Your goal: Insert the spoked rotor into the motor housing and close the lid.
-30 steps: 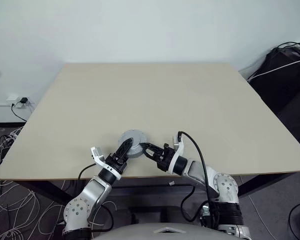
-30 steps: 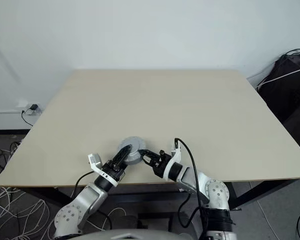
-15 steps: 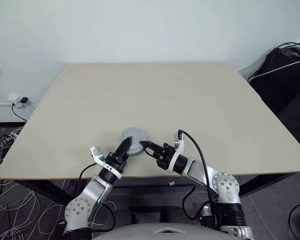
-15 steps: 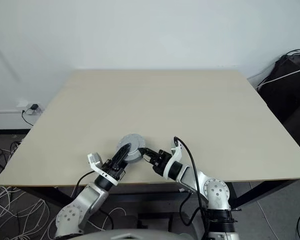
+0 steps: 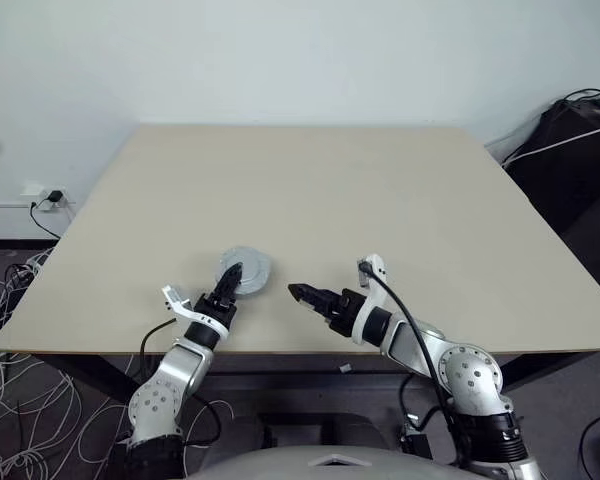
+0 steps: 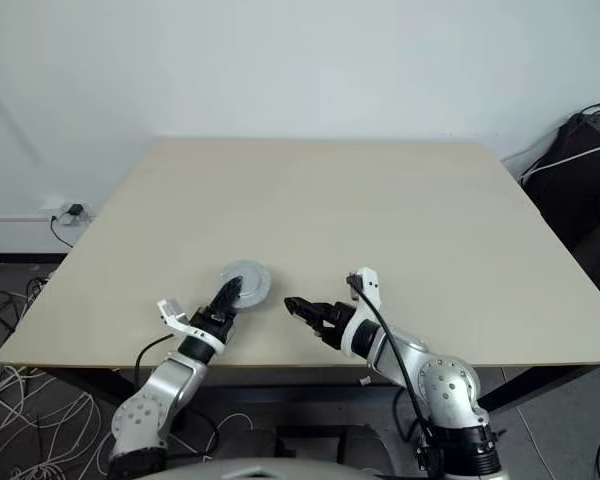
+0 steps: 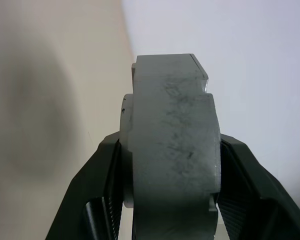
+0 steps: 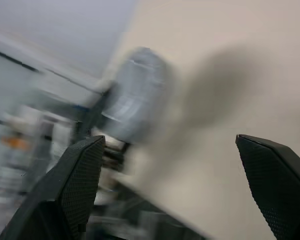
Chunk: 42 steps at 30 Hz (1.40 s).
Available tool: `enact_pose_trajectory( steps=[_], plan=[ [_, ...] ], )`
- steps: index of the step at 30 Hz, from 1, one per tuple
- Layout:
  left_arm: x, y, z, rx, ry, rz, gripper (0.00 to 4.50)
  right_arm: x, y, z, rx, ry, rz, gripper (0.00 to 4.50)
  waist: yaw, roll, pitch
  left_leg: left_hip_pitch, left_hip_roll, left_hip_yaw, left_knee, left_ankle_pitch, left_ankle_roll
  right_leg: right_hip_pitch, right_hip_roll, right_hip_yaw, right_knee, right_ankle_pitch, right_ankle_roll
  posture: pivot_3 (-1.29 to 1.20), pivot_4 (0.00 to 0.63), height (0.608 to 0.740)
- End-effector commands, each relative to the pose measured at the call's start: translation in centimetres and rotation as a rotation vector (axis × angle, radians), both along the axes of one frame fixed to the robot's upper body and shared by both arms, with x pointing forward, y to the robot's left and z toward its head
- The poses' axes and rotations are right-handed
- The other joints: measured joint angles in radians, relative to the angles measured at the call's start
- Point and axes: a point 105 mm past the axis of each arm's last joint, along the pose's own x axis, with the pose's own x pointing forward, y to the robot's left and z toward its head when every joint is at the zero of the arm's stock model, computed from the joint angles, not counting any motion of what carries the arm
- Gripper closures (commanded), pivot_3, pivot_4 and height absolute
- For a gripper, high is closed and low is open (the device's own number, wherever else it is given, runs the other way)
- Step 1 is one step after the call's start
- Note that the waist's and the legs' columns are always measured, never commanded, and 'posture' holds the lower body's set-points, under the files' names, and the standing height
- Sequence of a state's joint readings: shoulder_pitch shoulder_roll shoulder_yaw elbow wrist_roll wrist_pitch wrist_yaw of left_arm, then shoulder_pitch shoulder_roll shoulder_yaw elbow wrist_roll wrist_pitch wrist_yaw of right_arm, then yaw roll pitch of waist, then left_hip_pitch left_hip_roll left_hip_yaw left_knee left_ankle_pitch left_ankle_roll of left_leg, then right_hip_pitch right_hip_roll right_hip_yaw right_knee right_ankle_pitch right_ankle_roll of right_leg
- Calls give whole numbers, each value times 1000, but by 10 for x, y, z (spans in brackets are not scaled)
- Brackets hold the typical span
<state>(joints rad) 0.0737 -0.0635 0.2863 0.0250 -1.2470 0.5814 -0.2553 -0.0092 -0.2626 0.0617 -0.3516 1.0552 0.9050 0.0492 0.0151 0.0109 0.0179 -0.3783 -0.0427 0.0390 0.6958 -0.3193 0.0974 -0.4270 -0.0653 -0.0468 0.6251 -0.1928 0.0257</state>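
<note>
Next, my left gripper releases the motor housing so that it rests on the bare beige table (image 5: 223, 245), just beyond that gripper's black fingertips.
The motor housing (image 5: 246, 270) is a round grey disc near the table's front edge, left of centre. My left gripper (image 5: 232, 279) is shut on its rim. In the left wrist view the housing (image 7: 172, 145) stands edge-on between the two black fingers (image 7: 102, 200). I cannot tell whether it touches the table. My right gripper (image 5: 298, 293) is a short way to its right, open, with nothing between its fingers (image 8: 75, 185); it points toward the blurred housing (image 8: 135, 100). The spoked rotor is hidden, and I cannot tell the lid apart from the housing.
The beige table (image 5: 380, 200) stretches bare beyond the grippers. A black bag (image 5: 580, 150) with cables sits off the table's right side. Cables lie at the left, on the floor, and a socket is on the wall above.
My right gripper has opened wide, rolled and drawn back to the right, away from the housing. My left gripper has carried the housing to the left and slightly farther from the front edge.
</note>
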Motion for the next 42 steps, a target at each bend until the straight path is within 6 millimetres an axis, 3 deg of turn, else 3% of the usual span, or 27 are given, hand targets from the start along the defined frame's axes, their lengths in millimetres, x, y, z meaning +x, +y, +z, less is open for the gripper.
enact_pose_trajectory(
  steps=[1, 5, 8, 17, 23, 30, 42],
  plan=[
    [20, 17, 13, 44, -46, 79, 2381, 3, 0, 17, -121, -231, 5, 0, 3, -1, 0, 0, 0, 0, 0, 0, 0, 0, 0, 0, 0, 0, 0, 0, 0, 740],
    [39, 37, 9, 96, -15, 163, 2381, 1, -4, 13, -325, -446, 29, 0, 4, -5, 0, 0, 0, 1, 1, 1, -2, 1, 2, 0, 0, 1, 1, 0, 0, 740],
    [52, 44, 10, 128, -5, 175, 2381, -2, -7, 13, -351, -540, 38, 0, 5, -8, 0, 0, 0, 1, 1, 1, -2, 1, 4, 0, 0, 1, 2, 0, 0, 740],
    [82, 58, 8, 198, 36, 201, 2381, -7, -24, 2, -463, -657, 41, 0, 5, -13, 0, 1, -1, 1, 2, 1, -6, 2, 4, 0, 0, 2, 4, 0, 0, 740],
    [104, 58, 12, 239, 47, 203, 2381, -7, -34, -9, -530, -663, -44, 0, 5, -14, 0, 2, -1, 0, 2, 2, -12, 2, 5, 0, 1, 3, 4, 0, 0, 740],
    [123, 51, 15, 253, 73, 207, 2381, -10, -30, -11, -508, -647, -64, 0, 0, -14, 1, 2, -1, 0, 2, 3, -14, 2, 5, 0, 2, 5, 7, 0, 0, 740],
    [136, 45, 5, 348, 178, 208, 2381, -11, -25, -15, -513, -630, -40, 0, -2, -14, 1, 2, -1, 0, 2, 4, -15, 2, 6, 0, 2, 6, 7, 0, 0, 740]
  ],
)
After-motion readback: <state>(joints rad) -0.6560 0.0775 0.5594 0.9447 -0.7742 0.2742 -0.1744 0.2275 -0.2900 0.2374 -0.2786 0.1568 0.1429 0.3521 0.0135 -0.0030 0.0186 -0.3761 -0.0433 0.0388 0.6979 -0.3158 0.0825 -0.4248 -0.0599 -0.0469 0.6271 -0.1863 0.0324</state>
